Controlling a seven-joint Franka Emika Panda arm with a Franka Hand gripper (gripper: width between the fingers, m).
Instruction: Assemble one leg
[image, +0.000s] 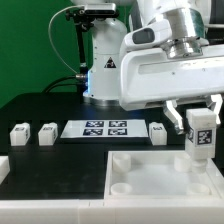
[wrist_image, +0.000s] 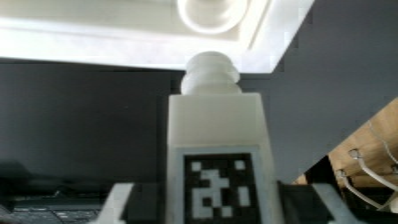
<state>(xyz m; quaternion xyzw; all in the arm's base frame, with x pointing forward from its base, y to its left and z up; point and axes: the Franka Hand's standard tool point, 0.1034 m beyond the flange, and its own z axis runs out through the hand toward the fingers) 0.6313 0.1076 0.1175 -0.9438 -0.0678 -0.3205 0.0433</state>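
Next, my gripper lets go of the leg so that it is upright in the white square piece's near corner socket (image: 199, 189) (wrist_image: 210, 11), the one below my gripper.
My gripper (image: 200, 128) is shut on a leg (image: 200, 136), a small white block-shaped peg with a black-and-white tag on its face. It holds the leg upright above the large flat white square piece (image: 150, 172), near that piece's near right corner. In the wrist view the leg (wrist_image: 215, 140) fills the middle, its rounded end pointing toward a round corner socket (wrist_image: 219, 14) of the white piece. My fingers (wrist_image: 128, 200) press on both sides of the leg. Three other legs lie on the black table: two at the exterior view's left (image: 19, 131) (image: 47, 133), one right of the middle (image: 158, 131).
The marker board (image: 104, 128) lies flat on the black table between the loose legs. A white robot base (image: 104, 62) stands behind it. A white block (image: 3, 168) sits at the exterior view's left edge. The white square piece has a round socket at its near left corner (image: 121, 184).
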